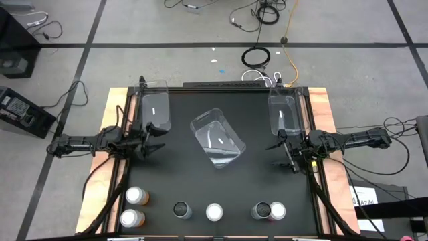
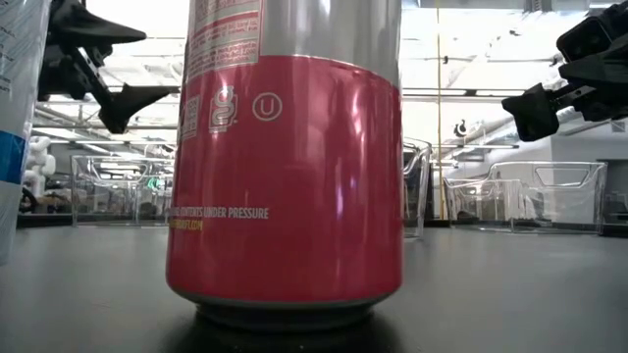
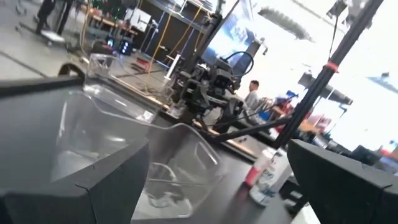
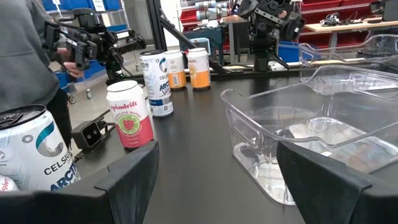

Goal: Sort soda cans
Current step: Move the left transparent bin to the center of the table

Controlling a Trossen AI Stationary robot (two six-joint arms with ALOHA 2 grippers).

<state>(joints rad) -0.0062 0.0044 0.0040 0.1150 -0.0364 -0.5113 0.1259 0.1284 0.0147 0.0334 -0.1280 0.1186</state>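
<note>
I should next use my left gripper to grab the near-side rim (image 1: 163, 129) of the clear plastic bin beside it, near the corner that faces the middle bin.
Six soda cans stand upright along the table's near edge. Two orange ones (image 1: 137, 196) (image 1: 132, 217) are at the left, a dark-topped one (image 1: 181, 210) and a pale-topped one (image 1: 214, 212) in the middle, and a dark and pale pair (image 1: 269, 211) at the right. The pink can (image 2: 285, 167) fills the low view. The right wrist view shows a pink can (image 4: 129, 114) and the orange cans (image 4: 199, 67). My left gripper (image 1: 155, 139) (image 3: 217, 149) hovers open at the left side. My right gripper (image 1: 284, 152) (image 4: 216, 146) hovers open at the right side. Neither touches anything.
Three clear plastic bins rest on the table: one at the far left (image 1: 154, 107), one at the far right (image 1: 284, 110), and one turned askew in the middle (image 1: 217, 137) (image 4: 311, 130). A person's grey sleeve (image 4: 25, 50) shows beyond the table. Cables lie on the floor.
</note>
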